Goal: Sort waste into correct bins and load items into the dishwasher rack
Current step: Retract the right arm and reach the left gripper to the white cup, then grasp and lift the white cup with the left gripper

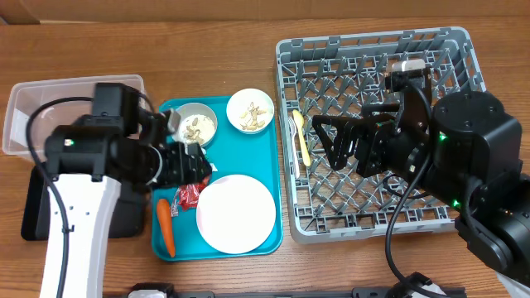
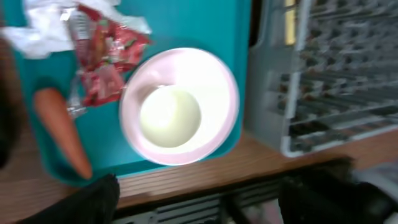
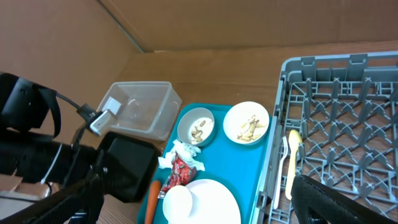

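The white cup stands on the pale plate, and my left gripper should close on the white cup's rim (image 1: 217, 199) (image 2: 142, 117), on the side toward the red wrapper.
My left gripper (image 1: 189, 163) hangs over the teal serving tray (image 1: 273, 178); in its wrist view (image 2: 205, 202) the fingers are wide apart and empty. Below it lie the red wrapper (image 2: 102, 56), the crumpled white paper (image 2: 37, 25), the carrot (image 2: 62, 130) and the pale plate (image 2: 180, 106). Two white bowls (image 1: 195, 124) (image 1: 250, 111) hold beige scraps. My right gripper (image 1: 331, 142) is open and empty above the grey dishwasher rack (image 1: 464, 50). The yellow spoon (image 3: 292, 158) and the fork (image 3: 283, 174) lie along the rack's left side.
The clear tub (image 1: 50, 103) stands at the far left, with the black tray (image 1: 33, 211) in front of it, partly under my left arm. The rack's grid of upright pegs (image 3: 348, 112) fills the right side.
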Robot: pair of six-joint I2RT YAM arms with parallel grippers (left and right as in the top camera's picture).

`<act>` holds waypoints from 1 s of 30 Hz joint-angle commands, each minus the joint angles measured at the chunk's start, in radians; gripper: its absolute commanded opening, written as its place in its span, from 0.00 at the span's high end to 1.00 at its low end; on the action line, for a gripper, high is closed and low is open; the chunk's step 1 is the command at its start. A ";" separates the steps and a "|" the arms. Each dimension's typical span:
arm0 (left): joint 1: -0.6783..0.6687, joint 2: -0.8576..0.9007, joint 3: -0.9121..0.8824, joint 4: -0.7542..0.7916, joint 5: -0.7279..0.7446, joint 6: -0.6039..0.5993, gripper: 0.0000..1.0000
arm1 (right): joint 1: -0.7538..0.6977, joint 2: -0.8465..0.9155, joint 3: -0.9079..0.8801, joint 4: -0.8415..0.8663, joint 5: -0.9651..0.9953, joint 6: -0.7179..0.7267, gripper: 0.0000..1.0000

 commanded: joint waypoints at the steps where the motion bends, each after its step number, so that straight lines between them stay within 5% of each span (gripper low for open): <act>1: -0.107 -0.040 -0.020 0.003 -0.231 -0.126 0.14 | 0.002 -0.002 0.011 -0.007 -0.006 0.005 0.00; 9: -0.313 -0.039 -0.183 0.055 -0.422 -0.311 0.08 | 0.002 -0.003 0.011 -0.016 -0.006 0.005 0.00; 13: -0.312 -0.038 -0.295 0.166 -0.311 -0.240 0.06 | 0.002 -0.002 0.011 -0.016 -0.006 0.005 0.00; 18: -0.311 -0.038 -0.390 0.256 -0.367 -0.283 0.08 | 0.002 -0.002 0.011 -0.027 -0.006 0.005 0.00; 25: -0.311 -0.037 -0.472 0.344 -0.483 -0.392 0.35 | 0.002 -0.002 0.011 -0.037 -0.006 0.005 0.00; 30: -0.311 -0.026 -0.555 0.413 -0.451 -0.398 0.37 | 0.002 -0.002 0.011 -0.042 -0.006 0.005 0.00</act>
